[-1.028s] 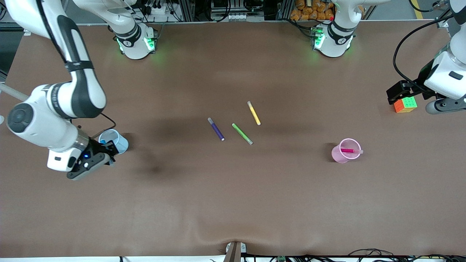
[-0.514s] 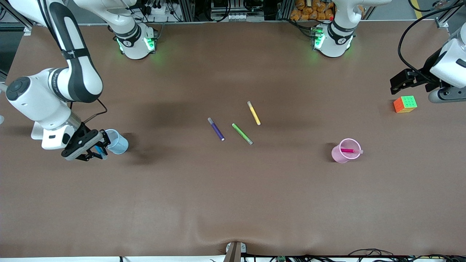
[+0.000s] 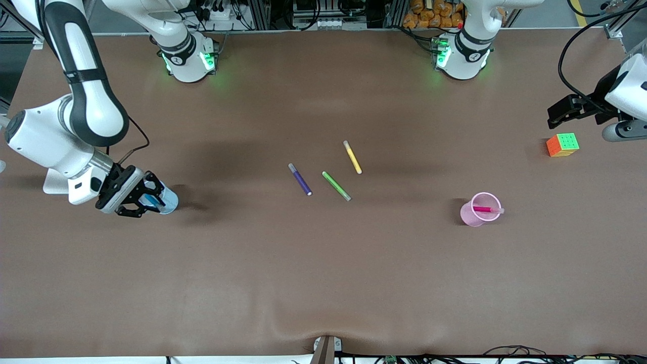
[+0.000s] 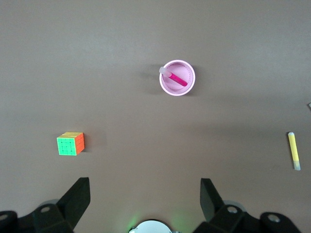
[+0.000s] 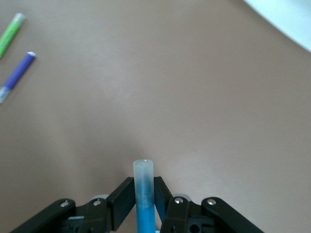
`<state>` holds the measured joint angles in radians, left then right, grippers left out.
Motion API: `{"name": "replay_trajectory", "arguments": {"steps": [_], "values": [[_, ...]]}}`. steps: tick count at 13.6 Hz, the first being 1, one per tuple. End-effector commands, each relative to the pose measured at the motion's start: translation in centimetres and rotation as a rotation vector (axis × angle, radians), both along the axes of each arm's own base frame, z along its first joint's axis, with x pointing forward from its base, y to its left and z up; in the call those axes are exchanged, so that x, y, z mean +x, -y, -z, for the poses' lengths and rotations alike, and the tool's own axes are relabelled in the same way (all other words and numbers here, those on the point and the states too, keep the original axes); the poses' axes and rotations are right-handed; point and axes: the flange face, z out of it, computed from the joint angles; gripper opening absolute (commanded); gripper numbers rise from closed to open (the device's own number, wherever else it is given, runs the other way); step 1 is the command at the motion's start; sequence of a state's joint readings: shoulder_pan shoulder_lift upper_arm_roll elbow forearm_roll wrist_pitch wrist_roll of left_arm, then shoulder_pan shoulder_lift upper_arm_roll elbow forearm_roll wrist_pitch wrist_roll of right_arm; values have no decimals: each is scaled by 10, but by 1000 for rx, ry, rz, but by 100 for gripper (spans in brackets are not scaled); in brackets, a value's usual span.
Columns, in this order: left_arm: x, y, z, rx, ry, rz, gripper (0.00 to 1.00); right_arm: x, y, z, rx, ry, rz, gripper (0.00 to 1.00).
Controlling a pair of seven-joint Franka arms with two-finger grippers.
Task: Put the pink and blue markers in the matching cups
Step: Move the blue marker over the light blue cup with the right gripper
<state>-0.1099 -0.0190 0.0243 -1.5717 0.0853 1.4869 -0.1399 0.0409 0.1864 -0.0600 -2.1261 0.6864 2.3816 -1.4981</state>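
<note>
Next, I should bring the blue marker in my right gripper over the light blue cup [image 3: 158, 195]; it's too early to release it, as the cup isn't directly below that gripper's fingers yet.
My right gripper [image 3: 149, 198] is shut on the blue marker [image 3: 150, 200], tilted low beside the light blue cup [image 3: 168, 202], which it partly hides. In the right wrist view the blue marker [image 5: 144, 196] with its greyish cap stands out between the fingers [image 5: 125, 196]. The pink marker [image 3: 486, 209] leans inside the pink cup [image 3: 473, 216], toward the left arm's end; the left wrist view shows the pink cup [image 4: 188, 83] and the pink marker [image 4: 175, 77] too. My left gripper [image 3: 556, 115] is open and empty, up near the table's end, and also shows in the left wrist view [image 4: 145, 187].
A purple marker [image 3: 300, 179], a green marker [image 3: 336, 185] and a yellow marker [image 3: 352, 157] lie mid-table. A colour cube [image 3: 562, 144] sits under the left gripper's reach, and also shows in the left wrist view [image 4: 71, 143].
My right gripper has turned and swung with the blue marker close to the blue cup, but not yet over it. My left gripper has moved away from the cube toward the table's end.
</note>
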Motion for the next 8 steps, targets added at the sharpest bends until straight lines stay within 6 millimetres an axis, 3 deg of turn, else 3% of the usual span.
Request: {"name": "replay_trajectory", "arguments": {"steps": [1, 5, 8], "values": [[-4, -2, -1, -22, -1, 6, 100, -14, 14, -2, 90, -12, -49, 0], [-4, 1, -1, -61, 2, 10, 100, -15, 32, -1, 144, 31, -127, 0], [-3, -3, 0, -62, 5, 7, 100, -4, 37, -6, 168, 96, -225, 0]]}}
